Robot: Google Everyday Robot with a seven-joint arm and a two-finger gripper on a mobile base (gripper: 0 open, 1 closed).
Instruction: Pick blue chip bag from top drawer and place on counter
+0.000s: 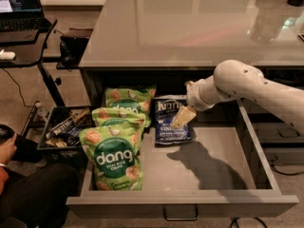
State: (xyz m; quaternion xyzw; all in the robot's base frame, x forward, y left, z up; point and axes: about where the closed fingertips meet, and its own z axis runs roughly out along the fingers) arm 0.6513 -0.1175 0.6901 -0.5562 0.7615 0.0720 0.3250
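Note:
Next, the gripper moves down to the middle of the blue chip bag (174,121), below the bag's white lettering, and closes there.
The blue chip bag (166,125) lies flat at the back middle of the open top drawer (204,175), right of the green bags. Its white "Kettle" lettering shows at the top. My gripper (182,117) reaches in from the right on a white arm and hangs over the bag's upper right part, covering some of it. The counter (190,23) is the glossy grey-beige top above the drawer.
Three green "dang" bags (114,156) stand in a row at the drawer's left. A black bin of snacks (64,129) sits on the floor at left. A black desk with a laptop (19,4) is at upper left. A person's knee and hand (9,151) are at lower left.

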